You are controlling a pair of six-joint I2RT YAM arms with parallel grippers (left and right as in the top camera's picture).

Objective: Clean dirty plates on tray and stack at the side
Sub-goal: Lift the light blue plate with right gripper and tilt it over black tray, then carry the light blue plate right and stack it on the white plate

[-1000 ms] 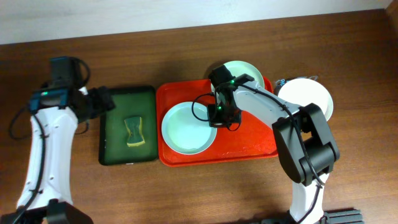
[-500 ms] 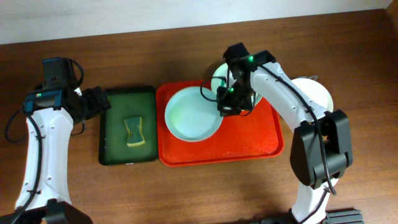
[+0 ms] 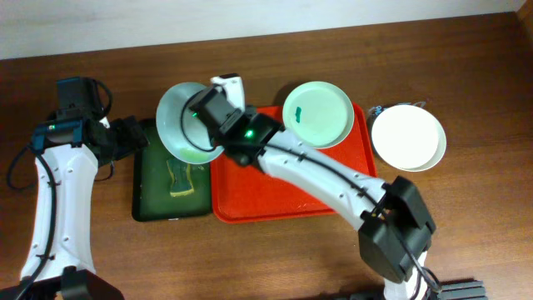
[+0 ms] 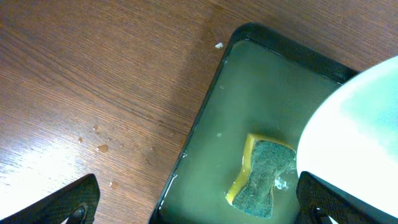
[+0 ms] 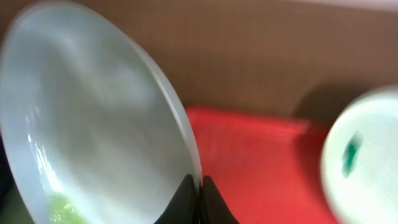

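Note:
My right gripper is going to put the mint-blue plate down on the white plate (image 3: 406,136) beside the red tray.
My right gripper (image 3: 218,143) (image 5: 199,190) is shut on the rim of a pale mint-blue plate (image 3: 185,122) (image 5: 93,130) and holds it tilted in the air over the dark green tray (image 3: 150,179). A second mint-blue plate (image 3: 317,114) with a teal smear lies on the back right of the red tray (image 3: 291,196); it also shows in the right wrist view (image 5: 364,155). The white plate (image 3: 408,137) sits on the table right of the red tray. My left gripper (image 3: 133,137) (image 4: 199,205) is open at the green tray's left edge.
A yellow and green sponge (image 3: 179,177) (image 4: 264,180) lies in the water of the dark green tray (image 4: 249,106). The held plate's edge (image 4: 357,137) hangs over the sponge in the left wrist view. Bare wooden table lies to the left.
My right gripper has lifted the mint-blue plate off the red tray and carried it left, tilting it above the green tray. The left arm has stayed still.

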